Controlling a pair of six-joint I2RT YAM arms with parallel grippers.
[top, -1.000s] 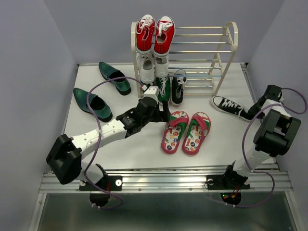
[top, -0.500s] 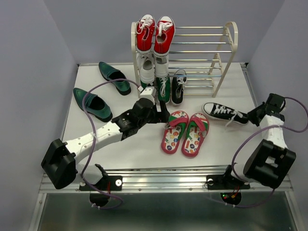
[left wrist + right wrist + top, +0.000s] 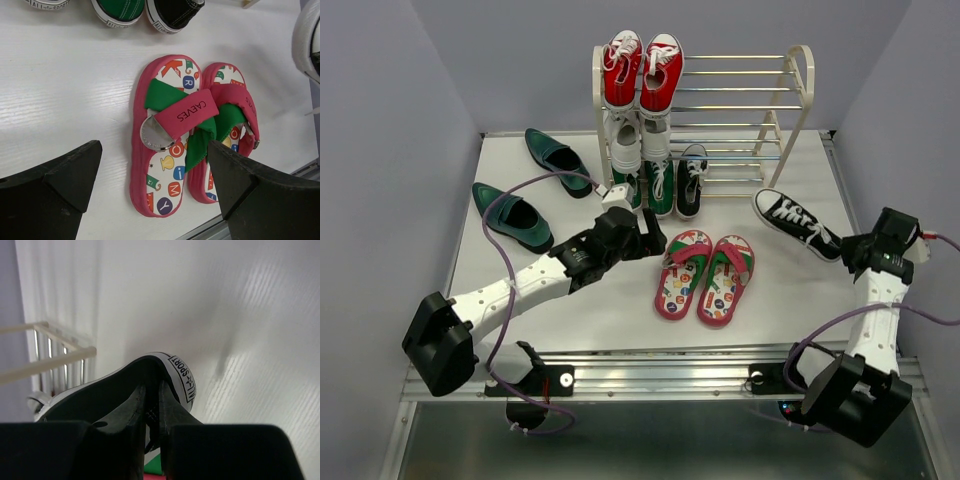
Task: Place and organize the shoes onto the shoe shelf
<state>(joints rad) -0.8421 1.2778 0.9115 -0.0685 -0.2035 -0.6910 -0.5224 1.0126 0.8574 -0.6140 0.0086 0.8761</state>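
My right gripper has the black sneaker. It will release it on the shelf's lowest level (image 3: 733,182) next to the other black sneaker.
The pink-edged flip-flops (image 3: 683,272) (image 3: 725,277) lie side by side at the table's middle; in the left wrist view they lie (image 3: 167,135) below my open, empty left gripper (image 3: 155,195), which hovers left of them (image 3: 650,235). My right gripper (image 3: 845,248) is shut on the heel of a black sneaker (image 3: 795,222), lifted right of the shoe shelf (image 3: 790,110); the right wrist view shows the jaws (image 3: 152,405) pinching its heel (image 3: 125,385). The other black sneaker (image 3: 691,180) sits on the lowest tier. Two teal loafers (image 3: 558,160) (image 3: 512,215) lie at the left.
Red sneakers (image 3: 640,70) sit on the shelf's top tier, white ones (image 3: 638,140) below, two green ones (image 3: 658,185) at the bottom left. The shelf's right half holds no shoes. Walls close the table on three sides.
My right arm swung the black sneaker left, then back right and up, turning its toe toward the shelf. My left arm drew back slightly to the left.
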